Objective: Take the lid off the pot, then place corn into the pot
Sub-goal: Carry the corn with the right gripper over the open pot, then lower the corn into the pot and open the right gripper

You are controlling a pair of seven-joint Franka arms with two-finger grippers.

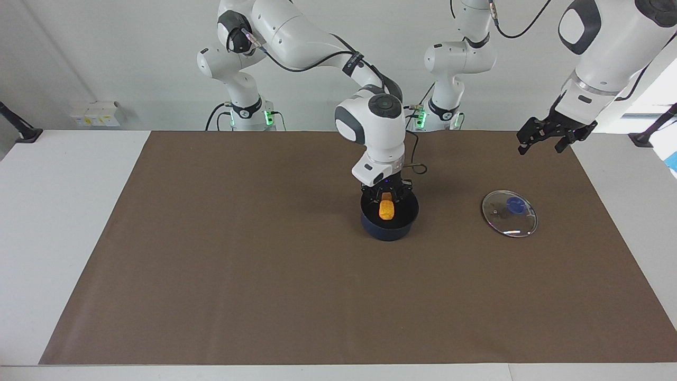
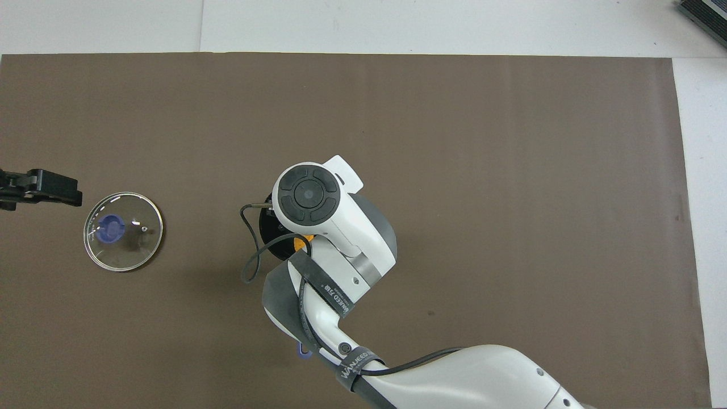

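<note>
Next, my right gripper releases the corn, now held inside the pot, on the middle of the pot's bottom (image 2: 301, 228), in line with its blue handle.
The dark blue pot (image 1: 390, 226) stands on the brown mat near the table's middle. My right gripper (image 1: 387, 200) reaches down into the pot, shut on the yellow-orange corn (image 1: 387, 210), which lies lengthwise inside it. In the overhead view my right wrist covers most of the pot (image 2: 266, 222), and only a sliver of corn (image 2: 299, 243) shows. The glass lid (image 1: 509, 213) with its blue knob lies flat on the mat toward the left arm's end, also in the overhead view (image 2: 123, 231). My left gripper (image 1: 550, 140) waits open and empty in the air beside the lid.
The brown mat (image 1: 238, 264) covers most of the white table. A blue tip of the pot's handle (image 2: 305, 352) shows under my right arm. A loose black cable (image 2: 250, 261) hangs from my right wrist beside the pot.
</note>
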